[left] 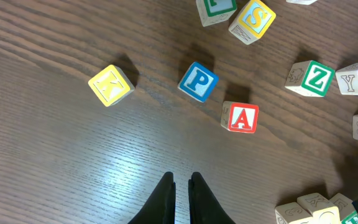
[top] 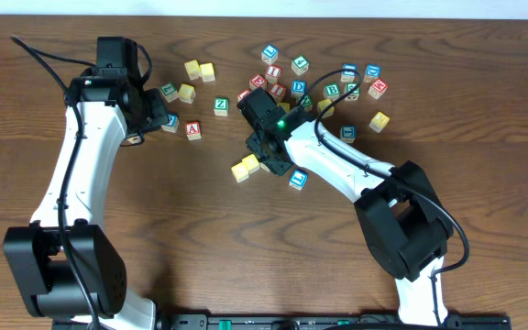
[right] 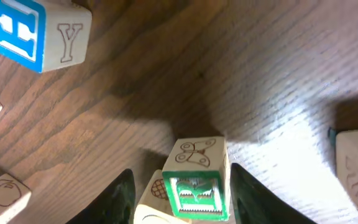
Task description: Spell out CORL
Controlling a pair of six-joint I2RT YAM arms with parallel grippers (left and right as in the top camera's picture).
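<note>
The green R cube is sitting askew against the end yellow cube, so the robot's right gripper needs to open, turn and grasp the R cube by its other two sides (right: 196, 151).
Two yellow cubes (top: 239, 170) (top: 251, 163) lie side by side at the table's middle. My right gripper (top: 269, 158) stands over their right end and hides the cube below it. In the right wrist view this gripper (right: 180, 177) is open around a white-faced cube with a green letter (right: 196, 180), which sits on the table against a pale cube (right: 160, 199). The left finger (right: 120, 199) is clear of it; the right finger (right: 248, 196) is close beside it. The blue L cube (top: 298, 180) lies apart, lower right. My left gripper (left: 180, 180) (top: 159, 115) is shut and empty.
Near the left gripper lie a yellow cube (left: 111, 85), a blue P cube (left: 198, 81), a red A cube (left: 240, 117) and a green Z cube (left: 310, 78). Several loose letter cubes (top: 333, 87) are scattered behind the right gripper. A blue H cube (right: 23, 31) sits close by.
</note>
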